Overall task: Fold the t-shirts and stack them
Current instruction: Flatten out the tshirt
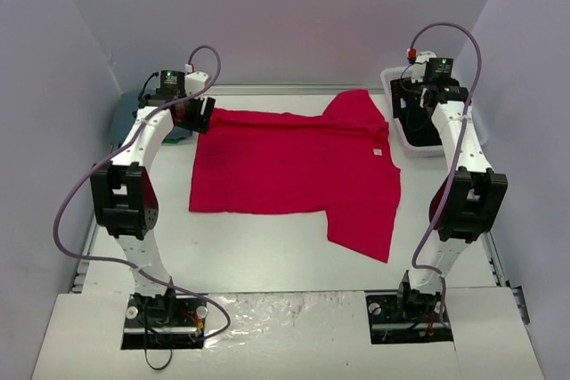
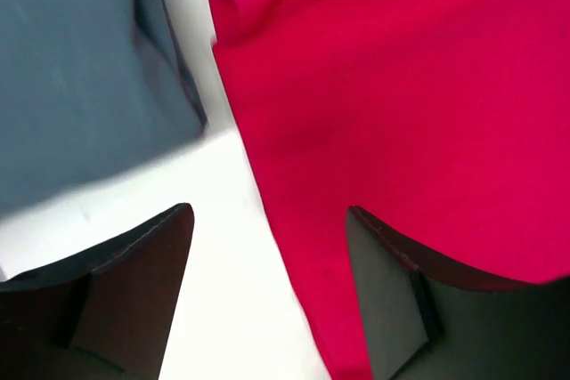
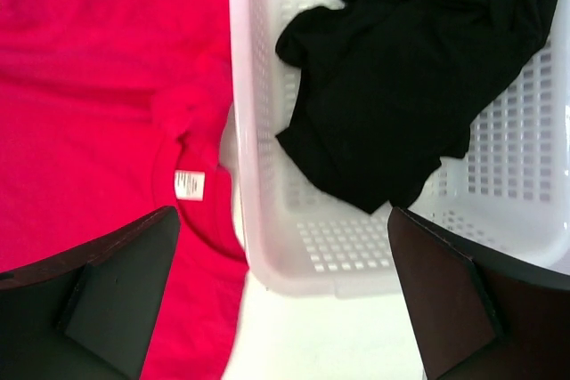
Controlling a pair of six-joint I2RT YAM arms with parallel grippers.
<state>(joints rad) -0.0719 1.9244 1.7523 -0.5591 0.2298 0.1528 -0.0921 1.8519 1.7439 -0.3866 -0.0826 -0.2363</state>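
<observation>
My left gripper is to close next and only then go to the red t-shirt's far corner [image 1: 214,117] [image 2: 235,8] beside the blue-grey shirt.
The bright red t-shirt [image 1: 294,166] lies spread flat on the white table, with its white neck label [image 1: 378,151] at the right. My left gripper [image 1: 199,116] hangs open over the shirt's left edge, short of its far left corner. In the left wrist view the gripper [image 2: 267,255] straddles the red shirt's [image 2: 392,113] edge, and the slate blue-grey shirt [image 2: 80,68] lies just beyond. My right gripper [image 1: 417,117] is open and empty over the white basket [image 1: 392,86]. In the right wrist view the gripper [image 3: 285,264] is above the basket's near corner [image 3: 294,255], and the black shirt [image 3: 419,68] lies inside.
The blue-grey shirt [image 1: 123,126] sits at the table's far left edge, mostly hidden behind my left arm. The basket stands at the far right against the wall. Grey walls close in the back and both sides. The red shirt's collar and label [image 3: 189,184] lie beside the basket.
</observation>
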